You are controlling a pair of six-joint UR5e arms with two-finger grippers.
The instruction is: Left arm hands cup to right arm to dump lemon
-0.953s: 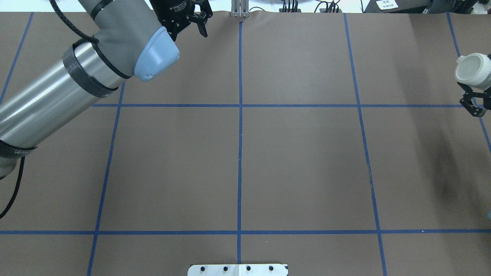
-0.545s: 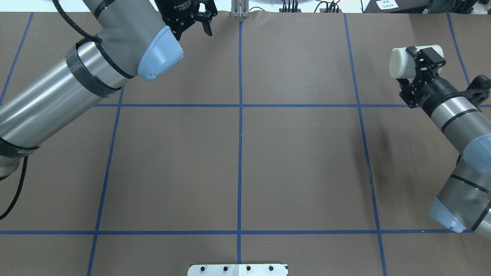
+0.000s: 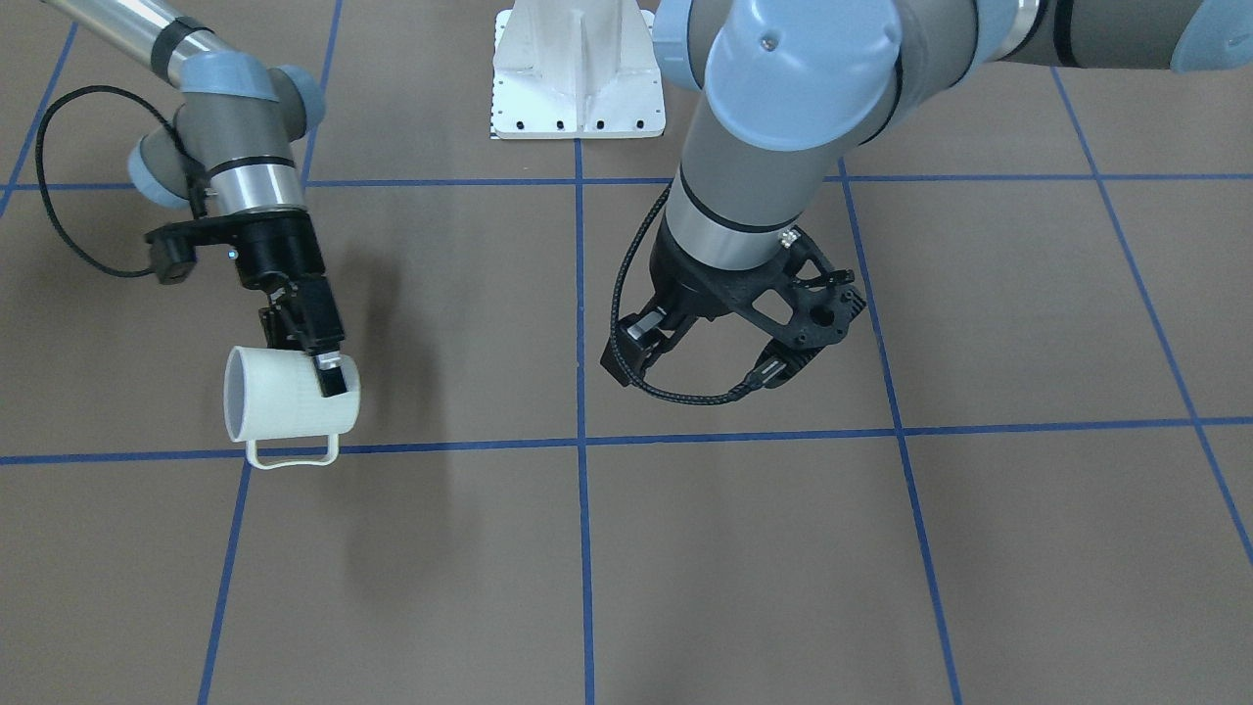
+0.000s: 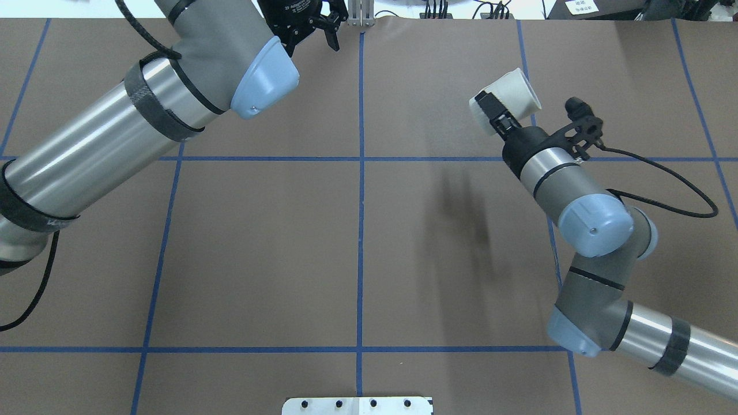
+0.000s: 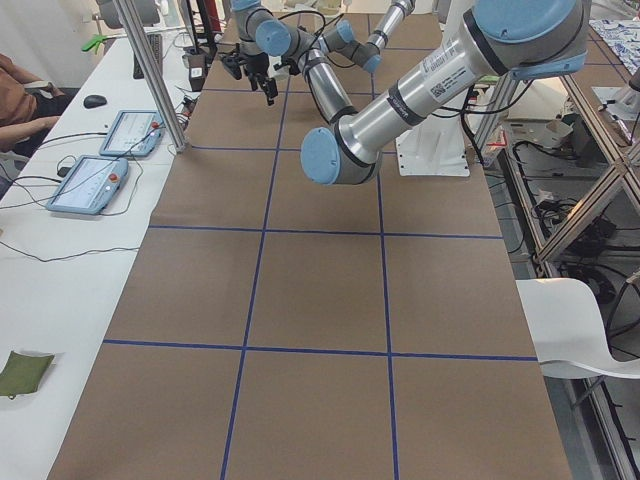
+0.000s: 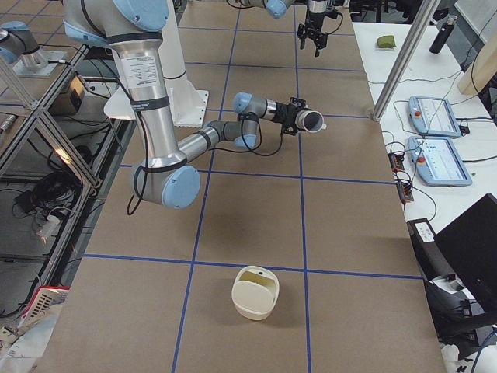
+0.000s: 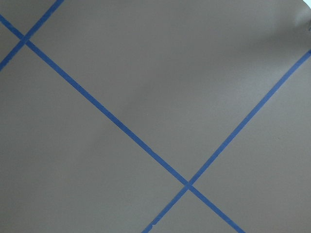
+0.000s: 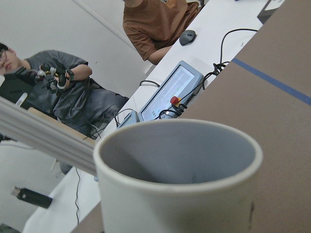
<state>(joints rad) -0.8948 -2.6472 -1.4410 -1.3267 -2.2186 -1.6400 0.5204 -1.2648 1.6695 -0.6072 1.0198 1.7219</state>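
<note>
I need to let go of the white cup with my right gripper into my left gripper, above the table beside the blue centre line (image 3: 508, 341).
My right gripper (image 3: 328, 370) (image 4: 497, 117) is shut on the white cup (image 3: 284, 397) (image 4: 510, 95). It holds the cup tipped onto its side above the brown table, handle (image 3: 291, 456) hanging down. The cup also shows in the exterior right view (image 6: 309, 120). The right wrist view looks across its grey mouth (image 8: 180, 160), and no lemon shows there or in any other view. My left gripper (image 4: 309, 36) is open and empty at the table's far edge, left of the centre line. In the front-facing view the whole gripper shows.
Blue tape lines (image 4: 360, 230) cross the brown table. A cream container (image 6: 255, 292) lies on the table near the robot's right end. The white base plate (image 3: 578, 88) stands at the robot's edge. Tablets (image 6: 435, 116) and seated operators (image 8: 63, 92) are beyond the far side.
My right arm has swung in from the right edge toward the table's middle, carrying the cup on its side. My left arm has shifted a little to the right.
</note>
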